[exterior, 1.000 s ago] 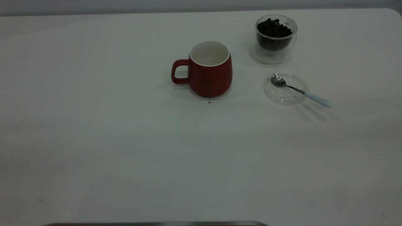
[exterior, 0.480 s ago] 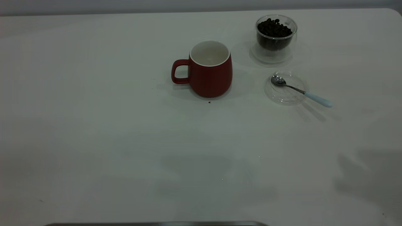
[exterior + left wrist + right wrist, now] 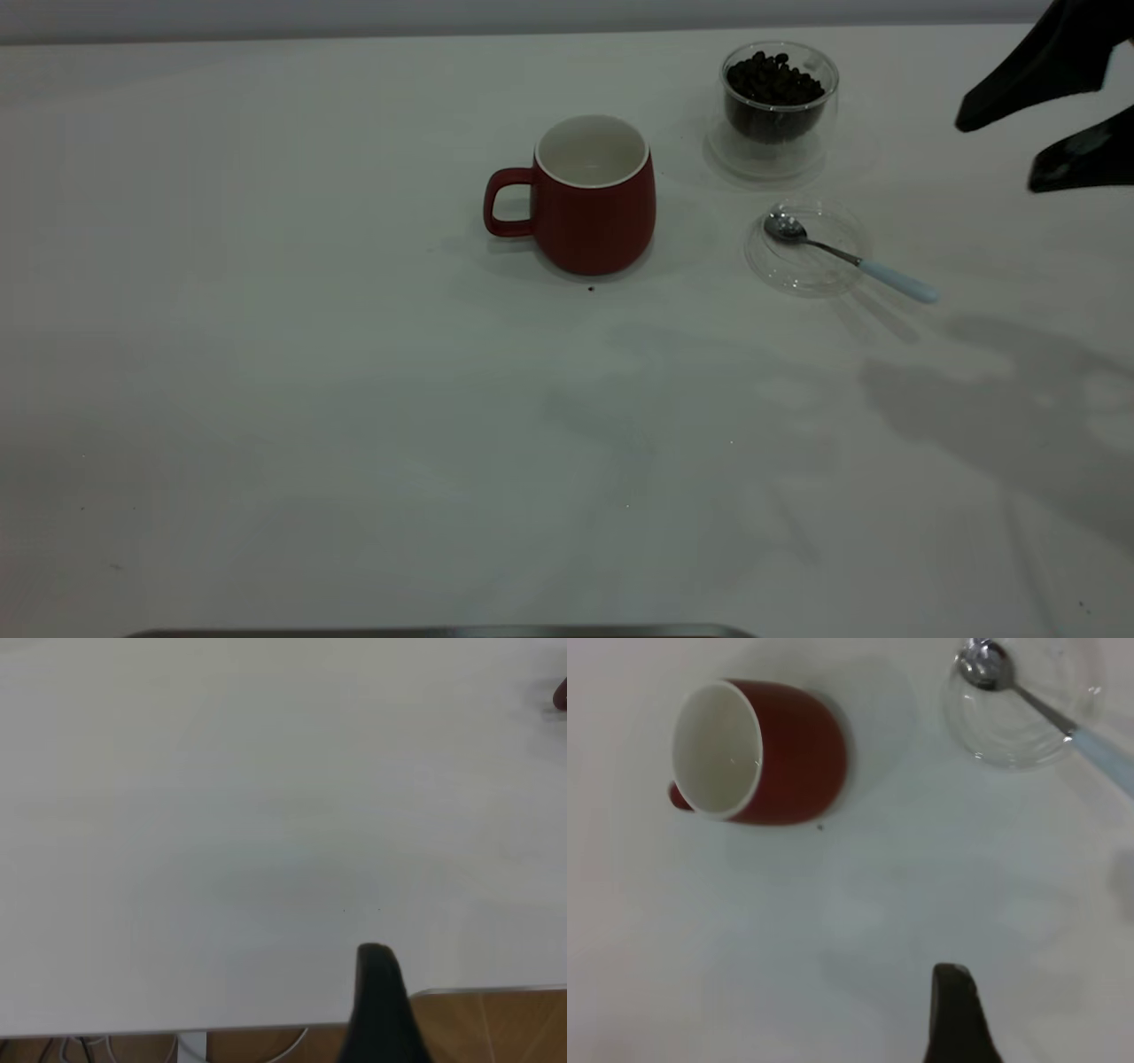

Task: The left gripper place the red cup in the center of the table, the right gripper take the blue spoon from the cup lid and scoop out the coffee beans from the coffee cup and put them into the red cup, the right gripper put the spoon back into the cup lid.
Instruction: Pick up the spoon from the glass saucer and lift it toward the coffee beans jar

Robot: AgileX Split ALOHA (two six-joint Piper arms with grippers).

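I will close my right gripper on the outer half of the blue spoon's handle (image 3: 910, 285) (image 3: 1123, 780), the part that sticks out beyond the rim of the glass saucer.
The red cup (image 3: 589, 208) stands upright near the middle of the table (image 3: 266, 399), handle to the left and empty inside. It also shows in the right wrist view (image 3: 788, 753). The coffee cup (image 3: 778, 133) holds coffee beans (image 3: 773, 81) at the back right. The blue spoon (image 3: 850, 257) lies with its bowl in the cup lid (image 3: 802, 270) and its handle over the rim. My right gripper (image 3: 997, 155) hovers open and empty above the right edge, to the right of the spoon. Only one finger (image 3: 379, 992) of my left gripper shows, over the table's edge.
A small dark speck (image 3: 591, 288) lies just in front of the red cup. The right arm's shadow (image 3: 992, 416) falls on the right front of the table. A grey strip (image 3: 443, 632) runs along the front edge.
My right gripper has come into view at the upper right, and its shadow has spread over the right front of the table. The cups, lid and spoon have not moved.
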